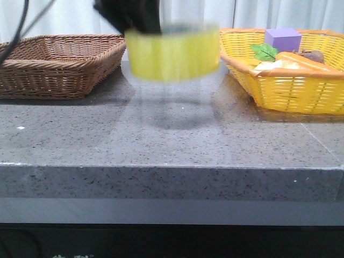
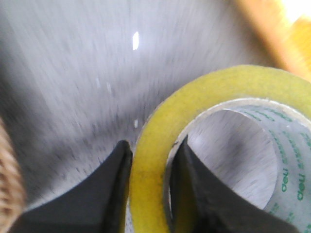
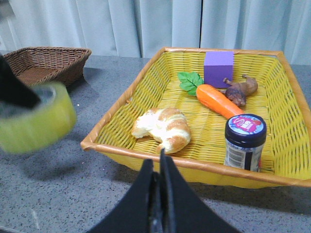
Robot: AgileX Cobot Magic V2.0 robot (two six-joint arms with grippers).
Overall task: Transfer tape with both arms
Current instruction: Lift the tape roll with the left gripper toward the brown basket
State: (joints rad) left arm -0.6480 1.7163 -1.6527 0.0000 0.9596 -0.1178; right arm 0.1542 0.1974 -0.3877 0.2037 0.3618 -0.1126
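The yellow tape roll will go down inside the brown wicker basket (image 1: 39,54), behind the basket's front rim, placed by my left gripper.
The yellow tape roll (image 1: 173,52) hangs blurred in the air above the grey table between the two baskets. My left gripper (image 1: 129,13) holds it from the roll's upper left. In the left wrist view the left gripper (image 2: 150,160) is shut on the tape's wall (image 2: 155,145), one finger outside and one inside the white core with green lettering. In the right wrist view the tape (image 3: 35,119) shows at the left, off the table. My right gripper (image 3: 158,162) is shut and empty, in front of the yellow basket; it does not show in the front view.
A brown wicker basket (image 1: 56,64) stands at the back left. A yellow basket (image 1: 290,80) at the back right holds a purple cube (image 3: 218,69), a carrot (image 3: 218,99), a croissant (image 3: 163,127), a dark-lidded jar (image 3: 244,141) and a small brown figure (image 3: 239,90).
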